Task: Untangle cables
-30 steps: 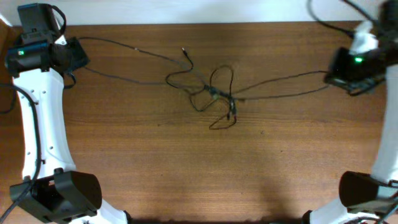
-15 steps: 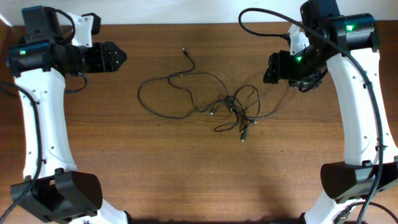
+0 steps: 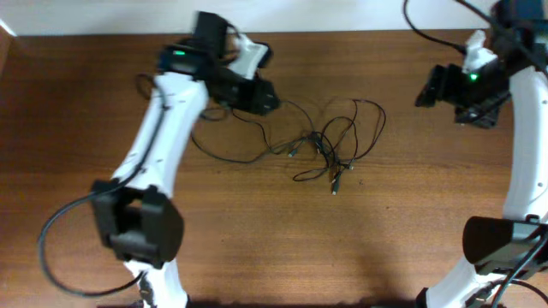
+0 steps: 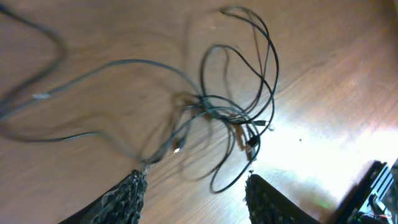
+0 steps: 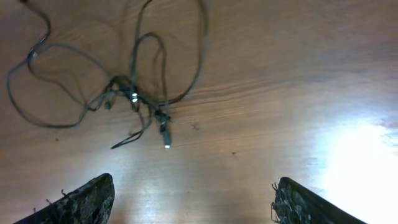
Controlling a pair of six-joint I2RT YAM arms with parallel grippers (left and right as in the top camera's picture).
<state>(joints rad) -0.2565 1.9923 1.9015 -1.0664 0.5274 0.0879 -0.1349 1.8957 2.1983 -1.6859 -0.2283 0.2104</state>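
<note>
The slack loops of the cables lie crossed next to the knot, so I should close my left gripper at the knot's middle [image 3: 318,141] and lift it toward my right gripper.
The cables [image 3: 324,144] lie in a slack tangle on the middle of the wooden table [image 3: 257,239], loops spreading left and right from a knot. My left gripper [image 3: 272,99] hovers just left of and behind the tangle, open and holding nothing. In the left wrist view the knot [image 4: 217,112] sits ahead of the gripper [image 4: 196,186], and one loop reaches between its fingertips [image 4: 134,193] without being held. My right gripper [image 3: 421,94] hangs to the right of the tangle, wide open and empty. The right wrist view shows the tangle [image 5: 134,93] far ahead of the gripper [image 5: 193,190], to the left.
The white left arm [image 3: 145,162] stretches diagonally over the left half of the table from its base [image 3: 137,227]. The right arm [image 3: 522,145] runs along the right edge. A pale wall strip [image 3: 103,17] borders the far edge.
The left arm has swung from the far left to the tangle's left side. The right gripper let go and is still in about the same place. The cables went from stretched taut to slack.
</note>
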